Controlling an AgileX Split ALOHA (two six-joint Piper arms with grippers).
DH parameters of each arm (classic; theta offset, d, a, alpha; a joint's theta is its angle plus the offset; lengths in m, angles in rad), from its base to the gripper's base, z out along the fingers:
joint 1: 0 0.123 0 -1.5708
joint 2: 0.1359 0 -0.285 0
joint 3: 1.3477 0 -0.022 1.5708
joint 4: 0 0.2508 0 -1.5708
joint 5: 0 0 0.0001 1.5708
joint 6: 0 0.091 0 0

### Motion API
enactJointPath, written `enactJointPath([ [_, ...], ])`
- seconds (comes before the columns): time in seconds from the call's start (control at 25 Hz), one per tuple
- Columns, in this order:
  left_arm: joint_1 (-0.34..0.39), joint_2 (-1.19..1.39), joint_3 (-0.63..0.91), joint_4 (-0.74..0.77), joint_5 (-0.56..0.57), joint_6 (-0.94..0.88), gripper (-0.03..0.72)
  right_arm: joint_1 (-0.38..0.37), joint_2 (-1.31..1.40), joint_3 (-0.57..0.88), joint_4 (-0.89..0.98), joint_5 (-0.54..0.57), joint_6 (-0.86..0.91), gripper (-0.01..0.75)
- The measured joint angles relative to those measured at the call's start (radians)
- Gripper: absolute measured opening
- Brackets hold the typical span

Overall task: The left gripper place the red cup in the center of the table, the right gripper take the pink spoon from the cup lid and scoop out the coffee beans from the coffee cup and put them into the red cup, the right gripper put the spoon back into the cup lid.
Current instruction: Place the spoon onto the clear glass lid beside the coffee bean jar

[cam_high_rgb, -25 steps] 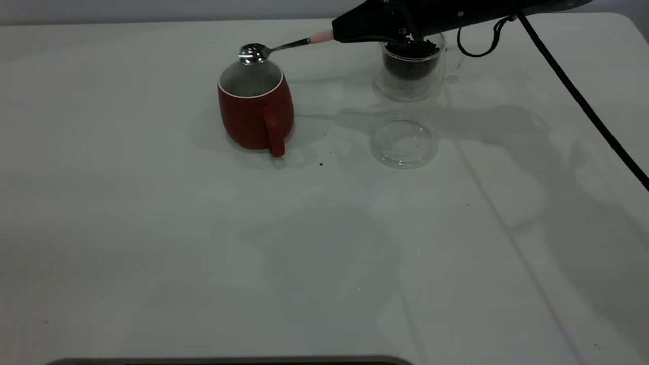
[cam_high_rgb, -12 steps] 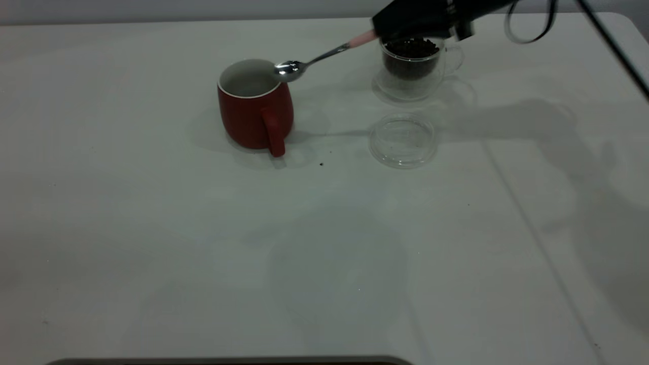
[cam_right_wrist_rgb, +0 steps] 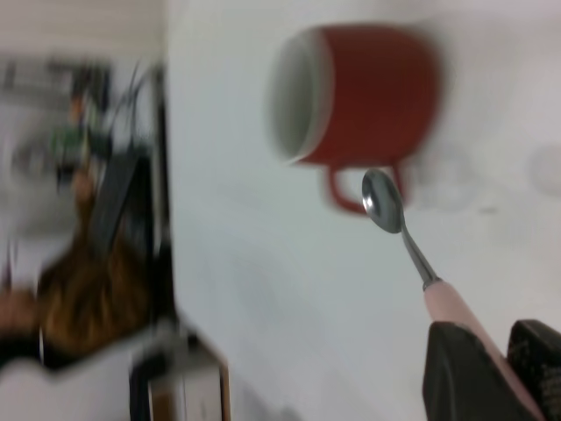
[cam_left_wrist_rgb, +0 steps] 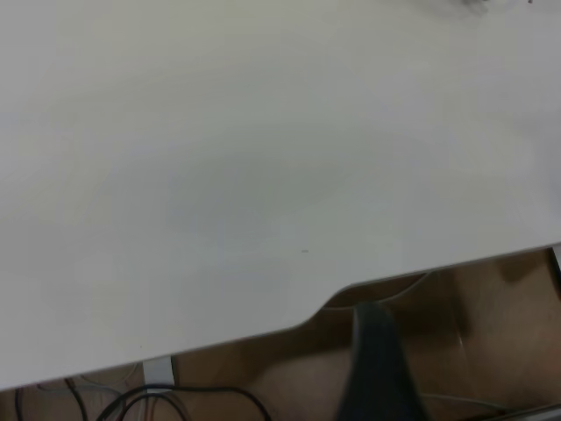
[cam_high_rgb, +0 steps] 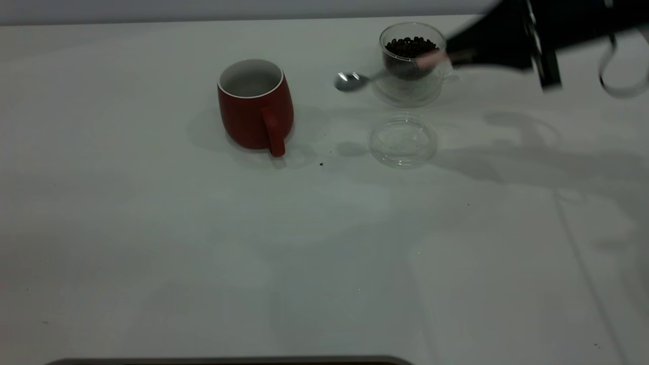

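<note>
The pink spoon will go down across the rim of the clear cup lid [cam_high_rgb: 432,139] from my right gripper, with its bowl inside.
The red cup [cam_high_rgb: 256,106] stands on the table left of centre at the back, handle towards the camera; it also shows in the right wrist view [cam_right_wrist_rgb: 351,96]. The glass coffee cup [cam_high_rgb: 411,63] holds dark beans at the back right. The clear cup lid [cam_high_rgb: 403,139] lies in front of it, with nothing in it. My right gripper [cam_high_rgb: 456,55] is shut on the pink spoon [cam_high_rgb: 390,71], its bowl hanging between the two cups above the table; in the right wrist view the gripper [cam_right_wrist_rgb: 504,368] holds the spoon [cam_right_wrist_rgb: 412,246] by its pink handle. The left gripper is out of the exterior view.
A small dark speck [cam_high_rgb: 321,163] lies on the table in front of the red cup. The left wrist view shows the white table's edge [cam_left_wrist_rgb: 333,303] with floor and cables beyond. The right arm's cable [cam_high_rgb: 621,81] hangs at the back right.
My right gripper has drawn back to the right with the spoon. The spoon's bowl moved from over the red cup's rim to the gap beside the coffee cup.
</note>
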Motion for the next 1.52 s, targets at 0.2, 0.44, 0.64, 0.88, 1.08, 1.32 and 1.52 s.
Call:
enactJointPath([
  [0.2,0.0,0.0,0.0,0.0,0.0,0.0,0.588,-0.06,0.039,0.079,0.128,-0.025,-0.124,0.111],
  [0.44,0.0,0.0,0.0,0.0,0.0,0.0,0.588,-0.099,0.166,0.035,0.161,-0.01,-0.143,0.111],
  [0.64,0.0,0.0,0.0,0.0,0.0,0.0,0.588,-0.099,0.235,0.007,0.188,0.013,-0.164,0.111],
  [0.88,0.0,0.0,0.0,0.0,0.0,0.001,0.588,-0.099,0.279,0.006,0.21,0.018,-0.182,0.111],
  [1.08,0.0,0.0,0.0,0.0,0.0,0.003,0.588,-0.099,0.287,0.006,0.219,0.017,-0.194,0.111],
  [1.32,0.0,0.0,0.0,0.0,0.0,0.003,0.588,-0.078,0.287,0.006,0.24,0.017,-0.216,0.111],
  [1.52,0.0,0.0,0.0,0.0,0.0,0.003,0.588,-0.065,0.287,0.006,0.24,0.014,-0.233,0.111],
])
